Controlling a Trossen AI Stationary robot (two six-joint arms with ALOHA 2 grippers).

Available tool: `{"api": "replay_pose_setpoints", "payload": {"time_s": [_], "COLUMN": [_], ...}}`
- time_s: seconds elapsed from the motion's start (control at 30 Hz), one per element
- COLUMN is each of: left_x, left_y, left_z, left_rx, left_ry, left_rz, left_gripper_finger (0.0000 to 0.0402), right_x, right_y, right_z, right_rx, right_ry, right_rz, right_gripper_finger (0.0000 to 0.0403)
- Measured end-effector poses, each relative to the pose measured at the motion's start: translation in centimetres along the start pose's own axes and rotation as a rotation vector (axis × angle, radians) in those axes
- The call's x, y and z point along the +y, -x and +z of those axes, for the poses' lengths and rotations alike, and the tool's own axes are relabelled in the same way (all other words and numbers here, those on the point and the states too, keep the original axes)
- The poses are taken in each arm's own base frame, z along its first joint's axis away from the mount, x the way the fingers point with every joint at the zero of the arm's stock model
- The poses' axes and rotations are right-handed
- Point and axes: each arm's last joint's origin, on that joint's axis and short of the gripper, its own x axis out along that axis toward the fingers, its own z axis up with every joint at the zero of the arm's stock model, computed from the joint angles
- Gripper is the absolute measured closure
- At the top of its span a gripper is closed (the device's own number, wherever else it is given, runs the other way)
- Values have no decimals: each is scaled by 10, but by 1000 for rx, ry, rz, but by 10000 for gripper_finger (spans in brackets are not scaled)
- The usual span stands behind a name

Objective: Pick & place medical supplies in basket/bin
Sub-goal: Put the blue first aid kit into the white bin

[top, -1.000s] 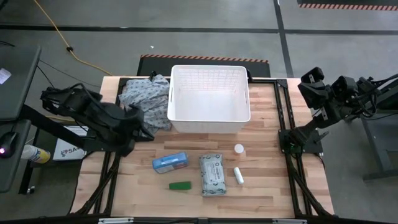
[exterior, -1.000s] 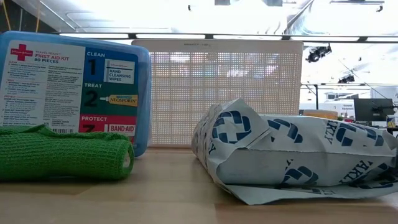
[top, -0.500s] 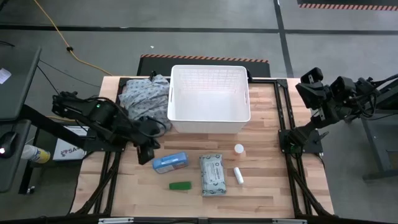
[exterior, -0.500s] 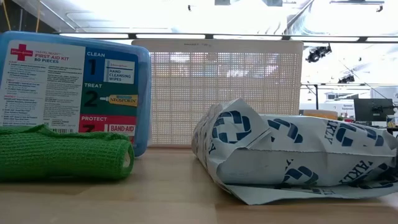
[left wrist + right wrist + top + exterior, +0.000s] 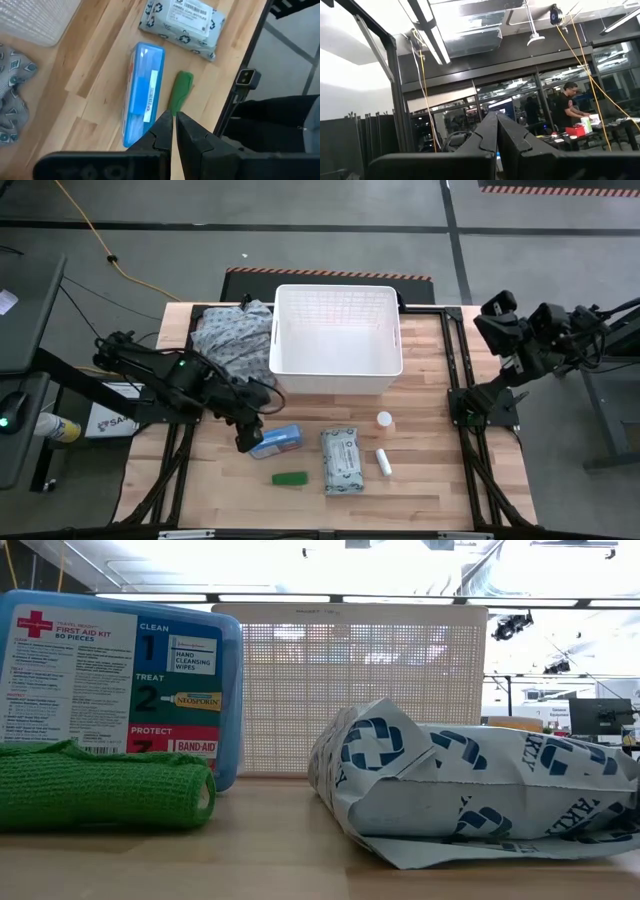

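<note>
I should close my left gripper on the middle (image 5: 277,441) (image 5: 142,99) of the blue first aid kit, with its fingers running along the long sides of the kit.
The blue-white flat packet (image 5: 275,440) lies on the table in front of the white basket (image 5: 335,383). Near it lie the green bandage roll (image 5: 290,478), the grey-white soft pack (image 5: 342,461), the white tube (image 5: 383,462) and the white-capped vial (image 5: 384,420). My left gripper (image 5: 245,443) is shut and empty, above the packet's left end; its wrist view shows the packet (image 5: 145,95), the bar (image 5: 181,90) and the pack (image 5: 182,22) beyond the fingertips (image 5: 173,122). My right gripper (image 5: 497,313) is shut and empty, raised beyond the table's right edge.
A grey patterned cloth (image 5: 230,330) lies crumpled left of the basket at the far left. In the low view the packet (image 5: 120,680), the bar (image 5: 100,785) and the pack (image 5: 470,790) stand before the basket's gridded wall (image 5: 350,690). Bare wood lies along the near edge.
My left arm has reached out from beside the cloth toward the table's near right, and its gripper now hangs over the left end of the blue-white packet. The supplies and the basket have stayed in place.
</note>
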Motion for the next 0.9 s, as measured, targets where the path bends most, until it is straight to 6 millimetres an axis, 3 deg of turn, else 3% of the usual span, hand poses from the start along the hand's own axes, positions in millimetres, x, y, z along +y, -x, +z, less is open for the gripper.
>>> {"api": "replay_pose_setpoints", "payload": {"time_s": [0.9], "left_x": [-12], "left_y": [-44], "left_z": [4], "left_rx": [158], "left_ry": [72], "left_rz": [93], "left_gripper_finger": [341], "right_x": [1], "right_y": [0], "right_z": [-6], "right_rx": [51], "right_ry": [40], "right_rz": [10], "right_gripper_finger": [403]}}
